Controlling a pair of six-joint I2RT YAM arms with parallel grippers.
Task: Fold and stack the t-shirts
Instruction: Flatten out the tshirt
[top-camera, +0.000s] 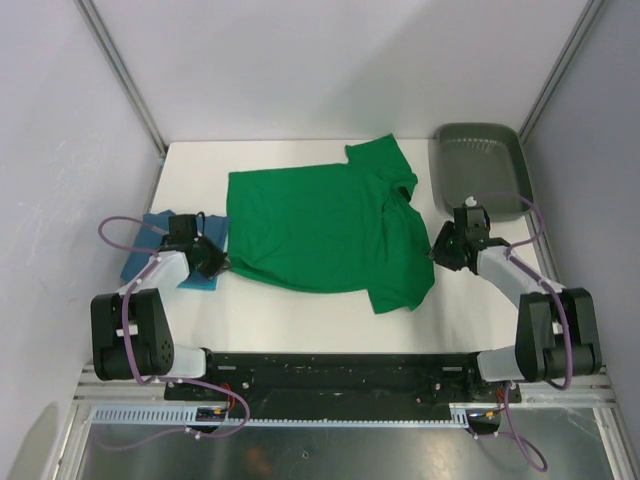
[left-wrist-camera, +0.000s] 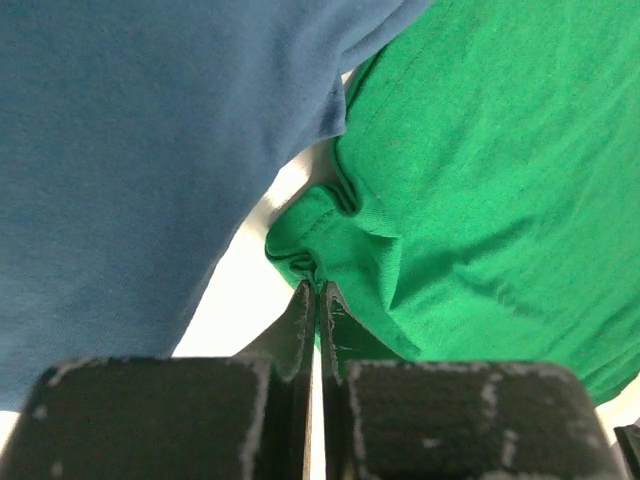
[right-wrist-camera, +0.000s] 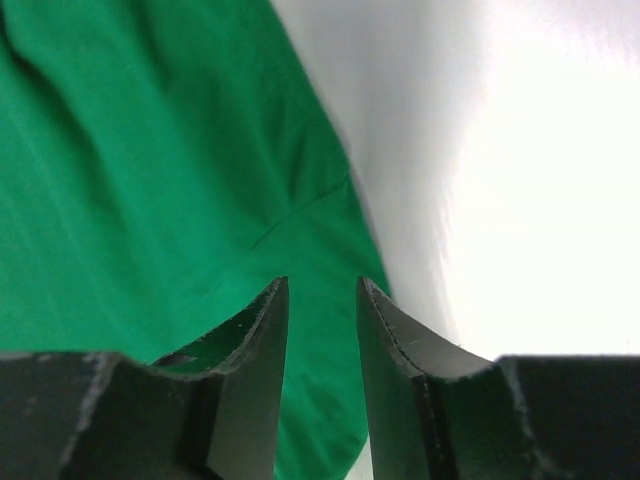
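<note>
My right gripper is to pinch the green t-shirt's edge (right-wrist-camera: 350, 182) beside the near sleeve and pull it taut before folding, because creases run through the shirt's end by the tray.
The emerald green t-shirt (top-camera: 320, 225) lies spread flat across the middle of the white table. The teal blue t-shirt (top-camera: 150, 250) lies folded at the left, partly under my left arm. My left gripper (top-camera: 222, 262) is at the green shirt's near left corner. In the left wrist view it (left-wrist-camera: 318, 287) is shut, with a bunched bit of green hem (left-wrist-camera: 310, 240) pinched at its tips; the blue shirt (left-wrist-camera: 130, 170) is beside it. My right gripper (top-camera: 437, 250) is at the green shirt's right edge. In the right wrist view it (right-wrist-camera: 322, 285) is open over the green cloth (right-wrist-camera: 150, 180).
A dark grey-green plastic tray (top-camera: 482, 170) stands at the back right, just behind my right arm. Bare white table (right-wrist-camera: 520, 200) shows to the right of the green shirt and along its near side (top-camera: 300, 320). Grey walls close in the left, right and back.
</note>
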